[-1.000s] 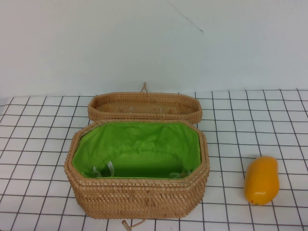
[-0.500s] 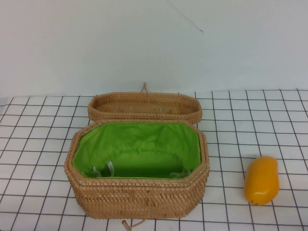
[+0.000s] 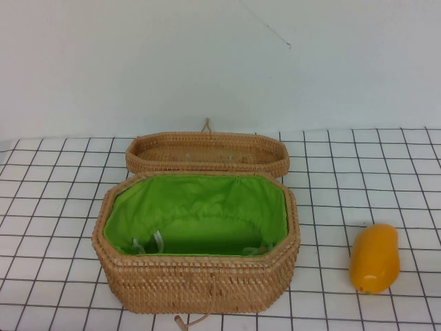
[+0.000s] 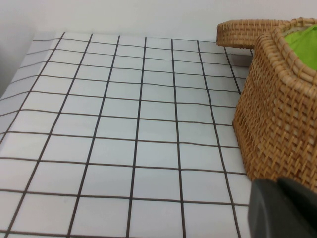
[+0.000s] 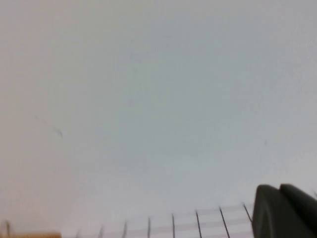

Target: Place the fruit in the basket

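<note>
The robot's right gripper needs to next go to the orange-yellow fruit beside the basket and close across the fruit's middle (image 3: 376, 256), gripping its long sides.
The orange-yellow fruit (image 3: 375, 258) lies on the grid-patterned table to the right of the basket, apart from it. The tan wicker basket (image 3: 200, 276) stands open at the table's centre, its green lining bare and nothing inside. Its lid (image 3: 207, 153) lies flat behind it. Neither gripper shows in the high view. In the left wrist view my left gripper (image 4: 277, 182) is shut and empty, low beside the basket's left wall (image 4: 277, 114). In the right wrist view my right gripper (image 5: 279, 188) is shut and empty, facing the white wall; the fruit is out of that view.
A white tablecloth with a black grid (image 3: 55, 207) covers the table. A white wall (image 3: 207, 62) rises behind it. A cord loop (image 3: 189, 322) hangs at the basket's front.
</note>
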`<state>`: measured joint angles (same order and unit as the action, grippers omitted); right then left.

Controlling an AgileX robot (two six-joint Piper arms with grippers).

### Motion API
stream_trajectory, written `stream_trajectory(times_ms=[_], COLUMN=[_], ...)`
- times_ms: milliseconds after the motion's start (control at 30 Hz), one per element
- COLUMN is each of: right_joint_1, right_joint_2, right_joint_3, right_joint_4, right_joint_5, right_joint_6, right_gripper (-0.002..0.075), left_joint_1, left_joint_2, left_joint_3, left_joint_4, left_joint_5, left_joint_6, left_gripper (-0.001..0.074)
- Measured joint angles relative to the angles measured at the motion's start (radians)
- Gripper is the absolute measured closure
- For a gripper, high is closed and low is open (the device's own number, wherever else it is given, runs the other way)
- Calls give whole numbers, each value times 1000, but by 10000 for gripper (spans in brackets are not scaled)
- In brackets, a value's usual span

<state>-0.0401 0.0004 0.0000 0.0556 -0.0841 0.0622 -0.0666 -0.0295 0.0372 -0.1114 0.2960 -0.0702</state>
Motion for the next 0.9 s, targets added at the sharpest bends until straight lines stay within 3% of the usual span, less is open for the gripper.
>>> stream_trajectory(times_ms=[233,333,433,600,900], right_joint_1=[0,0,1,1,1], right_joint_2=[0,0,-23,-7,287], right_joint_3=[0,0,0,-168,-519], right_joint_4=[98,172,209,214,206], right_joint_5=[-381,-465,-512,-215,369], right_joint_6=[164,133,218,302,74], right_gripper=[728,728,728,728,728], left_joint_1=[0,0,0,0,0], left_joint_2=[0,0,0,0,0], left_joint_3=[0,0,0,0,0], left_joint_4=[0,0,0,0,0], left_joint_5=[0,0,0,0,0], left_joint_6=[0,0,0,0,0], left_gripper=[734,734,734,734,734])
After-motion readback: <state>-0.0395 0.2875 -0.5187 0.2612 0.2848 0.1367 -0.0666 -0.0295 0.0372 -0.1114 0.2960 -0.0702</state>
